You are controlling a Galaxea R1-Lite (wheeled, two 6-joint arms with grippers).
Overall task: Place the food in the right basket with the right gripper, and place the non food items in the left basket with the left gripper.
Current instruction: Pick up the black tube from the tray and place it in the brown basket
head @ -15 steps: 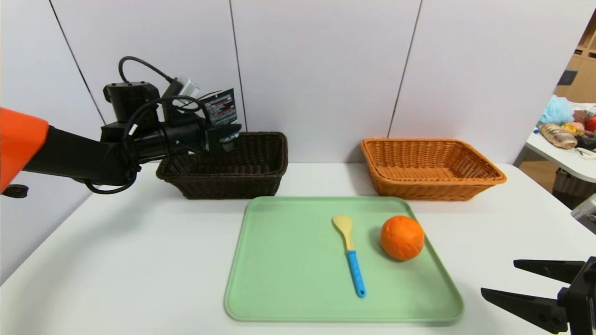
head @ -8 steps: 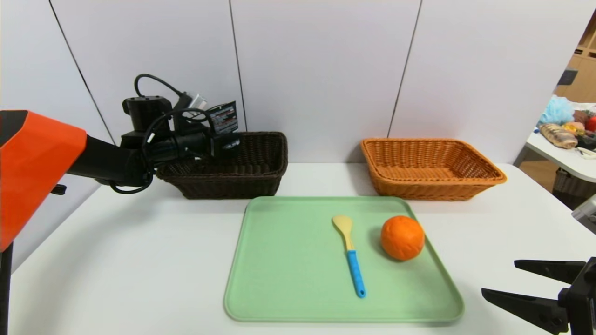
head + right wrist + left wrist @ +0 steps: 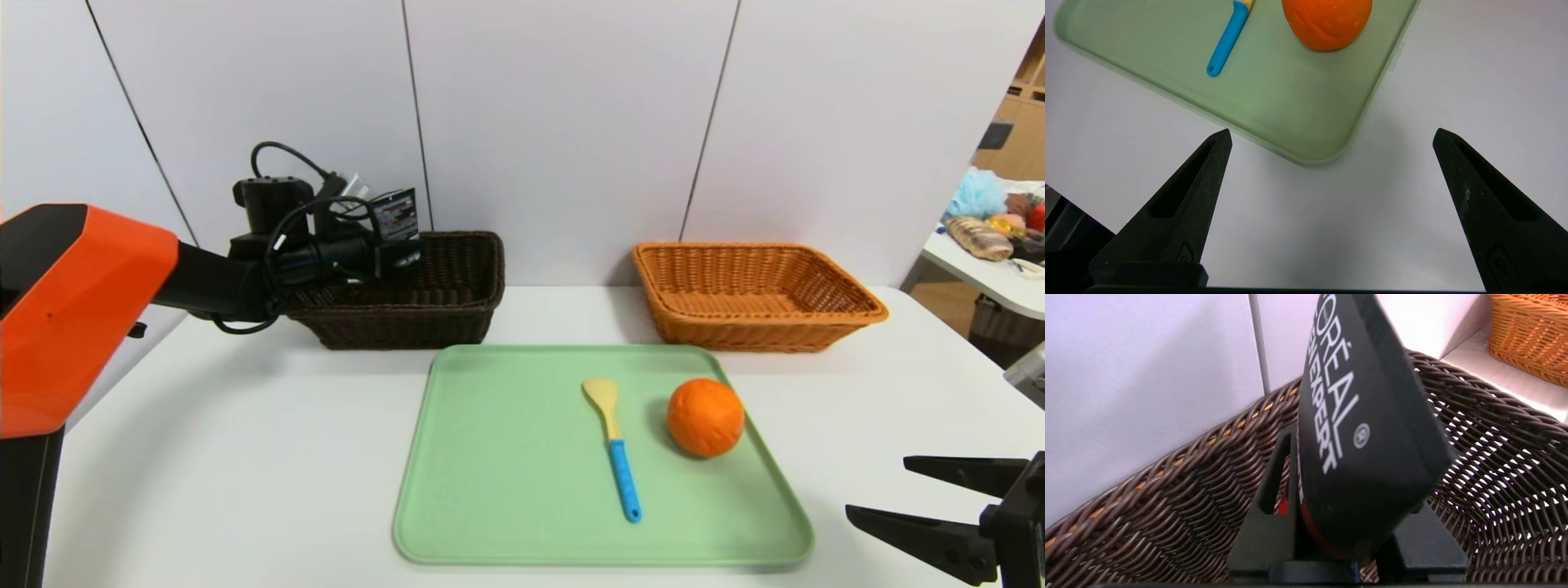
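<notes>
My left gripper has the black squeeze tube. I will put it down inside the dark brown basket (image 3: 417, 270) near its back side.
My left gripper (image 3: 400, 251) is shut on the black squeeze tube (image 3: 396, 219) and holds it just above the middle of the dark brown left basket (image 3: 424, 306). In the left wrist view the tube (image 3: 1363, 428) sits between the black fingers (image 3: 1267, 514), with the basket's weave (image 3: 1167, 498) right below. The orange fruit (image 3: 705, 416) and the yellow spoon with a blue handle (image 3: 612, 433) lie on the green tray (image 3: 490, 457). The orange-tan right basket (image 3: 755, 294) stands behind the tray. My right gripper (image 3: 878, 487) is open and holds nothing, off the tray's near right corner.
In the right wrist view the right gripper (image 3: 1332, 132) hovers over white table, with the tray's corner (image 3: 1306, 155), the fruit (image 3: 1327, 20) and the spoon handle (image 3: 1227, 41) ahead. A side table with clutter (image 3: 992, 229) stands far right. A wall rises close behind the baskets.
My left arm has reached farther out and lowered, carrying the tube down toward the dark basket's rim. The right gripper, fruit and spoon have not moved.
</notes>
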